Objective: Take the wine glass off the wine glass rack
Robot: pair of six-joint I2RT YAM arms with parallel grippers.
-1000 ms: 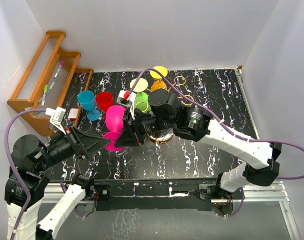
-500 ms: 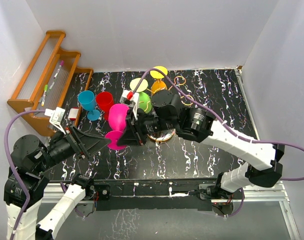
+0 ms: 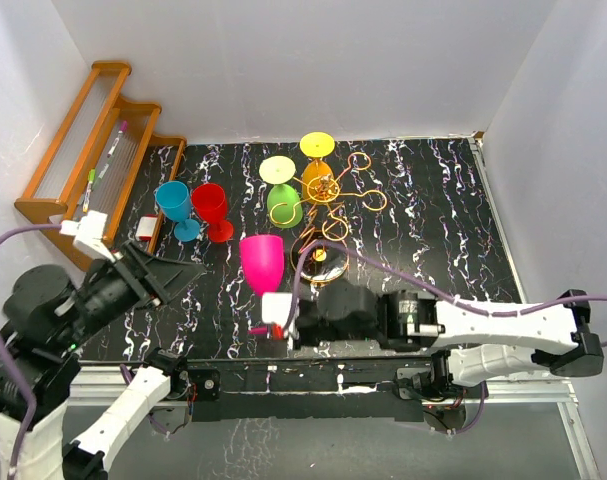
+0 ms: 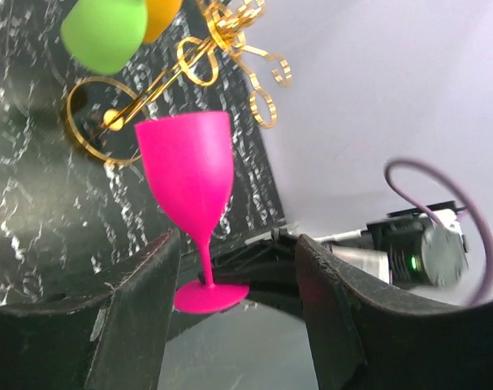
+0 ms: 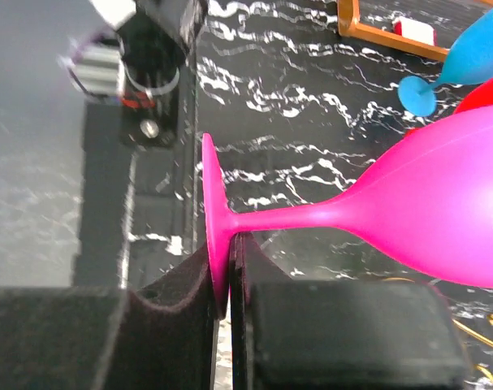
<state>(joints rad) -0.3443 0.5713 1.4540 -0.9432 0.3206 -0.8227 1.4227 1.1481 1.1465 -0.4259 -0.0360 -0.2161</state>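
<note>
My left gripper will next move to the pink wine glass and close on its bowl's rim [image 3: 243, 241] [image 4: 183, 119], because my right gripper holds the glass's foot.
The pink wine glass [image 3: 261, 262] is off the gold wire rack [image 3: 328, 192] and held in the air over the front part of the table. My right gripper [image 3: 279, 320] is shut on the rim of its foot [image 5: 214, 213], and its bowl [image 5: 441, 211] points away. A green glass [image 3: 283, 206] and an orange glass [image 3: 317, 170] still hang on the rack. My left gripper [image 3: 180, 274] is open and empty, left of the pink glass. In the left wrist view the pink glass [image 4: 189, 171] stands between and beyond the open fingers [image 4: 140, 292], with the rack [image 4: 205, 65] behind it.
A blue glass [image 3: 173, 200] and a red glass [image 3: 210, 203] stand at the left. A stepped wooden shelf [image 3: 93, 150] leans at the far left with a small white and red item [image 3: 146, 228] beside it. White walls close three sides.
My right arm has swung the pink glass from beside the rack to the table's front edge. My left gripper has drawn back to the left, away from the glass.
</note>
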